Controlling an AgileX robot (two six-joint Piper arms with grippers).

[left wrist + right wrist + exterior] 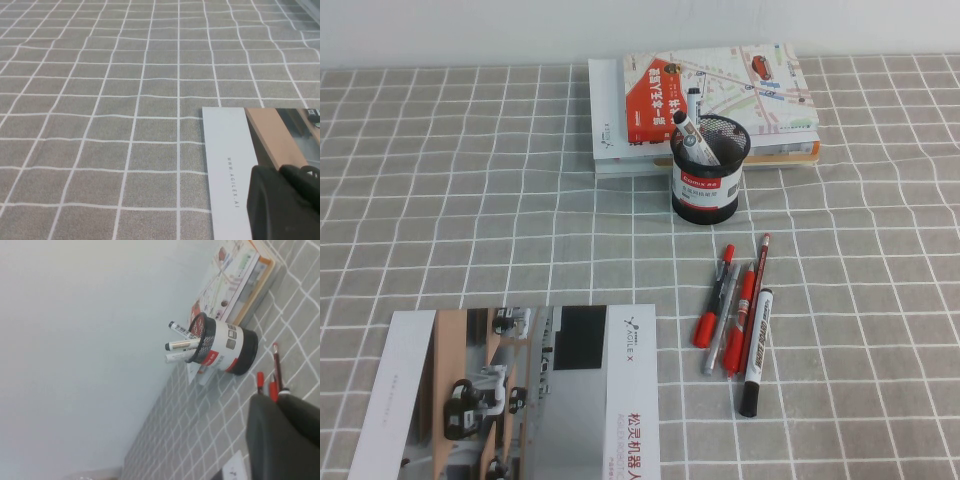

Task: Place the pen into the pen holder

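The right gripper should next close on the middle of the white marker's body (760, 335), beyond its black cap.
The pen (756, 350), a thick white marker with a black cap and black lettering, lies on the checked cloth at the right of a row of loose pens. The pen holder (710, 170), a black mesh cup with a red-and-white label, stands behind them with similar markers (692, 128) inside; it also shows in the right wrist view (225, 347). Neither gripper shows in the high view. My left gripper (280, 170) is shut and empty above a brochure's corner. My right gripper (276, 396) is shut and empty, well short of the holder.
Slim red-capped pens (708, 318) and a grey pen (720, 335) lie beside the marker. A stack of books (705, 105) sits right behind the holder. A brochure (520, 390) lies at the front left.
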